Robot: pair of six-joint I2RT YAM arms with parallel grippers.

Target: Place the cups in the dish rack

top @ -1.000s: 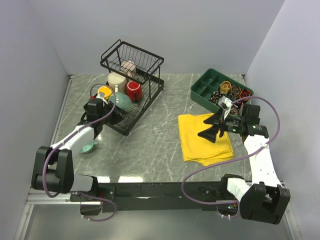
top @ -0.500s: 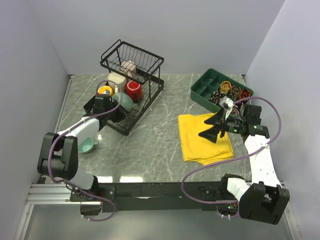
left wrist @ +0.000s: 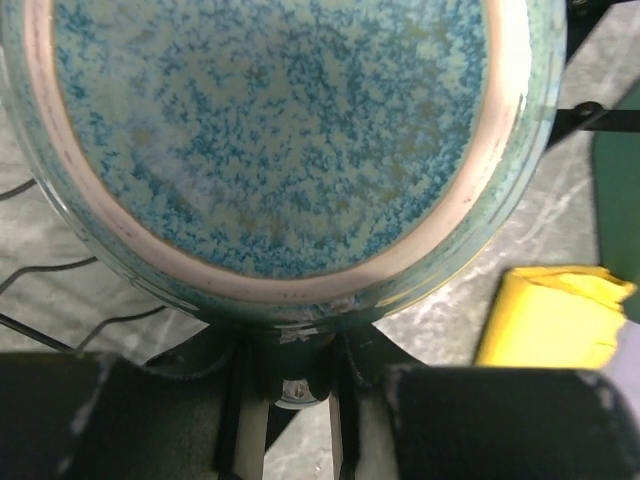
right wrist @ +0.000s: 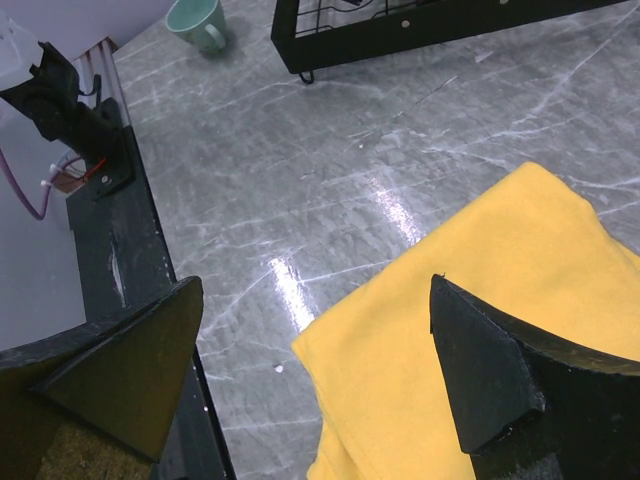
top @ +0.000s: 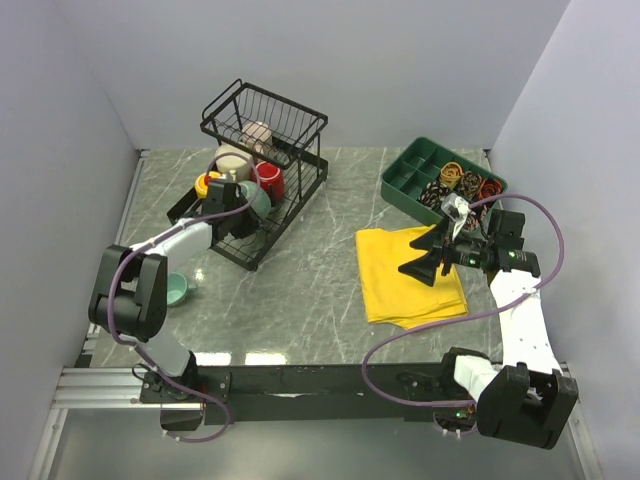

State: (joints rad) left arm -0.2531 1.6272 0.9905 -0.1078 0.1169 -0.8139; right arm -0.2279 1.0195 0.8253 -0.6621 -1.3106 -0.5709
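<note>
Next, my left gripper lets go of the teal cup on the lower level [top: 268,193], in front of the red cup.
The black wire dish rack [top: 300,130] stands at the back left. Its lower tier holds a yellow cup [top: 208,183], a cream cup [top: 232,160] and a red cup [top: 268,180]; a lilac-beige cup [top: 258,135] sits there too, beneath the upper basket. My left gripper [top: 238,208] is at the rack's front edge, shut on the handle of a teal cup [top: 256,199]. That cup's speckled base [left wrist: 270,130] fills the left wrist view above the gripper [left wrist: 290,370]. A green cup [top: 175,290] stands on the table by the left arm and shows in the right wrist view [right wrist: 195,25]. My right gripper [top: 417,256] is open and empty over the cloth.
A yellow cloth [top: 410,285] lies right of centre, under the right gripper [right wrist: 315,370]. A green compartmented tray [top: 405,170] with small items sits at the back right. Grey walls close in the left, back and right sides.
My left arm has moved down and slightly right at the rack, and the teal cup has shifted slightly deeper into the lower tier. The right arm has not moved.
</note>
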